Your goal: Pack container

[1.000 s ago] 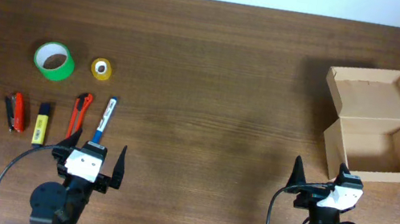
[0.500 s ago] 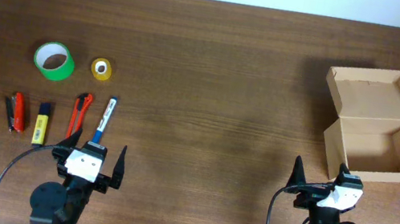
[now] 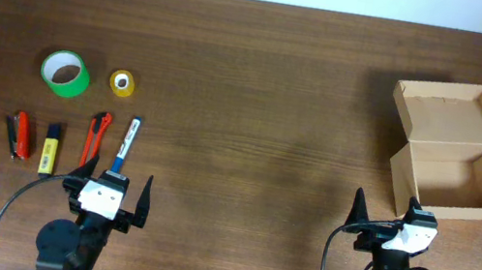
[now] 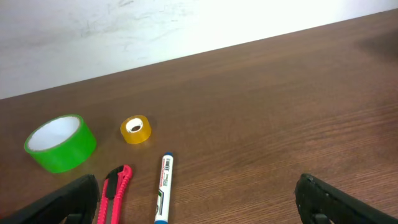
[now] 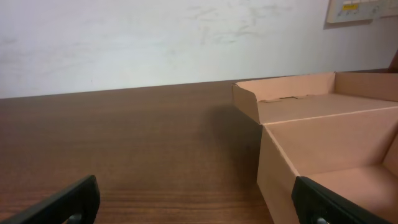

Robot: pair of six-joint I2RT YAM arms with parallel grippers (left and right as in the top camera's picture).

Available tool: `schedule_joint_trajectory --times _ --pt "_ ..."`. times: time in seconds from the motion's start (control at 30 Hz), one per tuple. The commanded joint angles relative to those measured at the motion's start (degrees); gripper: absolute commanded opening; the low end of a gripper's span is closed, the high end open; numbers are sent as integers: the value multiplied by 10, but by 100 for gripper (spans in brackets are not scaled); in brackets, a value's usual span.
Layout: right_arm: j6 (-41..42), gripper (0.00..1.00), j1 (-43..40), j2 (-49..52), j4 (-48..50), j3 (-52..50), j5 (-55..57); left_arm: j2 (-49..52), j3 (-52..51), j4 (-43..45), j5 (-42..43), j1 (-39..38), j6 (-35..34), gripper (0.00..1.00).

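Next, my right gripper moves to the cardboard container and closes on the top edge of its side (image 3: pixel 411 168) (image 5: pixel 277 144) facing the tape rolls.
The tan cardboard container (image 3: pixel 454 181) stands open at the right, its flap lid (image 3: pixel 451 113) folded back; it looks empty and also shows in the right wrist view (image 5: pixel 323 149). At the left lie a green tape roll (image 3: pixel 66 73), a small yellow tape roll (image 3: pixel 123 84), a red cutter (image 3: pixel 96 137), a blue-capped marker (image 3: pixel 126 143), a red-and-black tool (image 3: pixel 18 134) and a yellow marker (image 3: pixel 49 148). My left gripper (image 3: pixel 109 187) is open and empty, just in front of the marker (image 4: pixel 163 193) and cutter (image 4: pixel 114 196). My right gripper (image 3: pixel 385 213) is open and empty at the container's front left corner.
The brown wooden table (image 3: pixel 252 127) ends at a white wall along the back. In the left wrist view the green roll (image 4: pixel 60 142) and yellow roll (image 4: pixel 136 129) stand beyond the cutter and marker.
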Motion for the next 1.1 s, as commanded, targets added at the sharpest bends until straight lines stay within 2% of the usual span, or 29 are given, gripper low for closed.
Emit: schedule_joint_trajectory --times 0.0,0.53,0.83,0.97,1.07 --pt "-2 99 -1 -2 2 -8 7 -5 -2 -1 8 -2 5 100" --pt "-2 99 -1 -2 3 -8 6 -5 -2 -1 9 -2 5 100" --pt "-4 99 -1 -2 16 -8 35 -5 -2 66 -14 -2 5 100" --pt "65 99 -1 -2 12 -5 16 3 7 64 -27 -2 -17 99" --pt "78 99 -1 -2 -27 22 -7 36 43 64 -42 -2 -47 100"
